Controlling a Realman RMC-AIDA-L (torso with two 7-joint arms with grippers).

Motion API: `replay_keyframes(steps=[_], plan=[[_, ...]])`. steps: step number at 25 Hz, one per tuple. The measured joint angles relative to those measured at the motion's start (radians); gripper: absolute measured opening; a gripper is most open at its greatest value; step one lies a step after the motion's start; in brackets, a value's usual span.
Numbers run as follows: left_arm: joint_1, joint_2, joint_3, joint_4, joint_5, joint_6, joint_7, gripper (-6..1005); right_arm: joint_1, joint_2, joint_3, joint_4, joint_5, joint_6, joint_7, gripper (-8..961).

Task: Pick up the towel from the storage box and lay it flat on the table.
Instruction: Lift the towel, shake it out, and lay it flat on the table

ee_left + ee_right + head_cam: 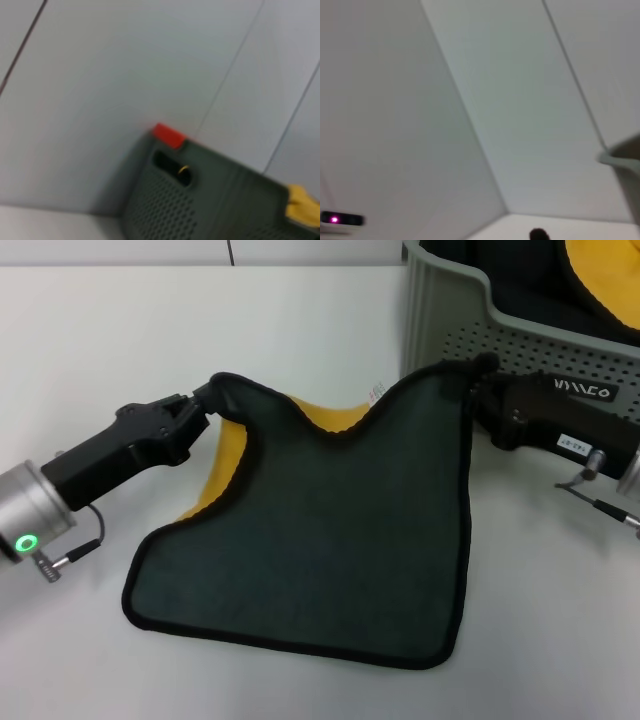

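Note:
Next, I let go of the dark green towel's corner with my left gripper on the white table [217, 392] across from the storage box. The towel now hangs between my two grippers.
The dark green towel [340, 530] with black edging hangs between my two grippers, its lower part lying on the white table [120, 350]. Its yellow underside shows at the upper left. My left gripper [208, 400] is shut on the towel's far left corner. My right gripper [478, 380] is shut on its far right corner, close to the wall of the grey-green storage box [500, 330]. The box also shows in the left wrist view [200, 200]. Neither wrist view shows the towel.
A yellow cloth lies inside the box [600, 270] at the top right and peeks over its rim in the left wrist view [302, 205]. A red tab [169, 135] sits on the box's corner. Walls fill both wrist views.

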Motion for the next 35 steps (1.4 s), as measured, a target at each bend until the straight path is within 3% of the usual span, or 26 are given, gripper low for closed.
replay_keyframes(steps=[6, 14, 28, 35], plan=[[-0.020, -0.013, 0.000, -0.002, 0.006, -0.099, 0.031, 24, 0.041, 0.000, -0.034, 0.028, 0.008, 0.148, 0.001, 19], [-0.027, -0.025, 0.002, 0.015, 0.009, -0.136, 0.245, 25, 0.061, 0.000, -0.124, 0.018, 0.061, 0.287, 0.002, 19], [-0.050, -0.027, -0.003, 0.051, 0.035, -0.222, 0.484, 27, 0.068, 0.000, -0.144, 0.014, 0.075, 0.338, 0.010, 21], [-0.054, -0.029, -0.005, 0.053, 0.026, -0.265, 0.516, 28, 0.068, 0.000, -0.153, 0.013, 0.077, 0.338, 0.010, 21]])
